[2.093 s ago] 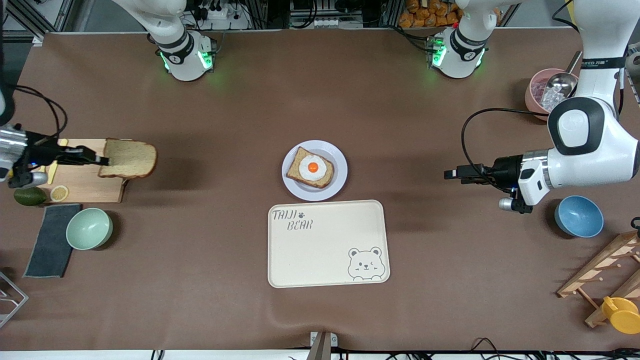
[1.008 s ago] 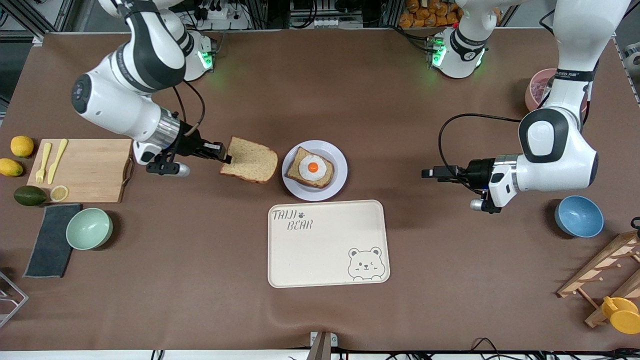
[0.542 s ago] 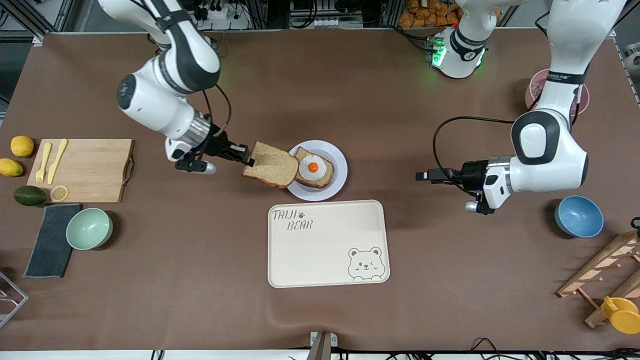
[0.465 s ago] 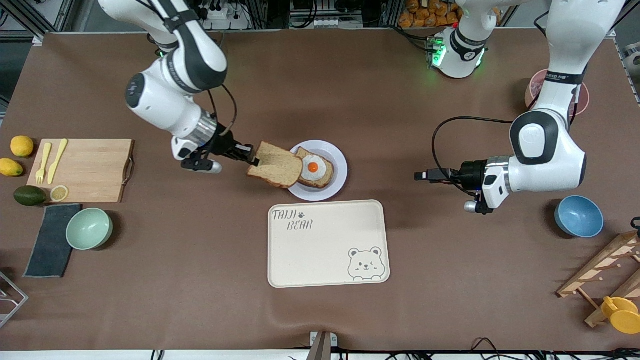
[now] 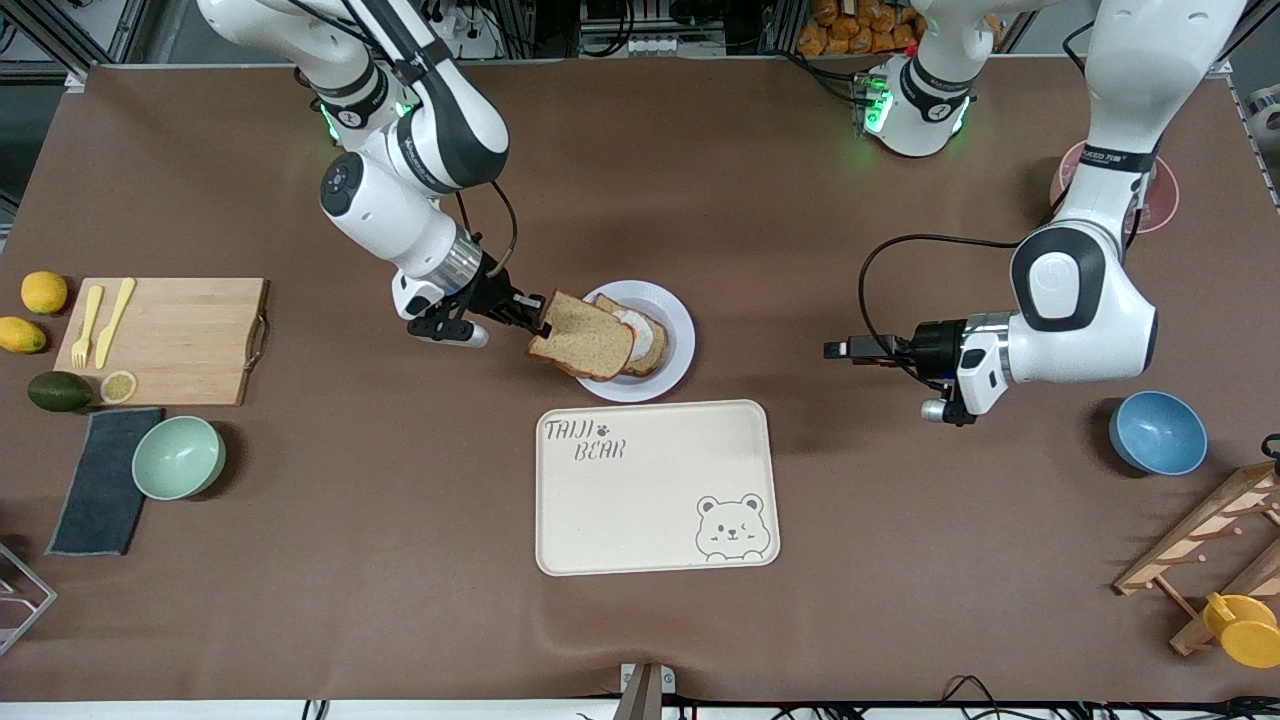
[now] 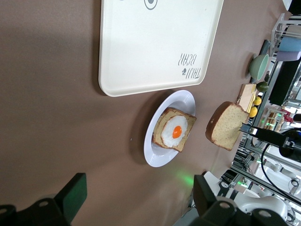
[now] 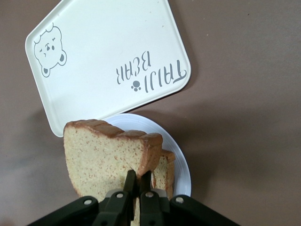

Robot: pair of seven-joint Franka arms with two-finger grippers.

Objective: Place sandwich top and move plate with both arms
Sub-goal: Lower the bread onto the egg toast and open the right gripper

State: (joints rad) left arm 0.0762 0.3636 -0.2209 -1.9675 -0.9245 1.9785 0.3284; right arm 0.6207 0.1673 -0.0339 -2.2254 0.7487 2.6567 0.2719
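Note:
Next, I release the sandwich top from my right gripper squarely over the egg-topped slice on the plate (image 5: 617, 334) (image 7: 132, 177).
The sandwich top (image 5: 583, 338), a plain brown bread slice, hangs tilted over the plate (image 5: 683, 335), and my right gripper (image 5: 541, 315) is shut on its crust edge. It covers most of the egg-topped slice (image 5: 648, 341) lying on the plate. In the right wrist view the fingers (image 7: 130, 179) pinch the sandwich top (image 7: 106, 153) above the plate's rim (image 7: 182, 165). My left gripper (image 5: 833, 349) hovers open and holding nothing over the bare table between the plate and the blue bowl. The left wrist view shows the plate (image 6: 154, 159), the egg slice (image 6: 175, 131) and the held sandwich top (image 6: 227, 125).
A cream bear tray (image 5: 655, 487) lies just nearer the camera than the plate. Toward the right arm's end are a cutting board (image 5: 165, 340), a green bowl (image 5: 178, 457) and a dark cloth (image 5: 100, 480). A blue bowl (image 5: 1157, 432) and wooden rack (image 5: 1200, 560) sit toward the left arm's end.
My right arm has carried the sandwich top from over the cutting board to over the plate, where it now hides the egg yolk. My left gripper has moved slightly toward the plate.

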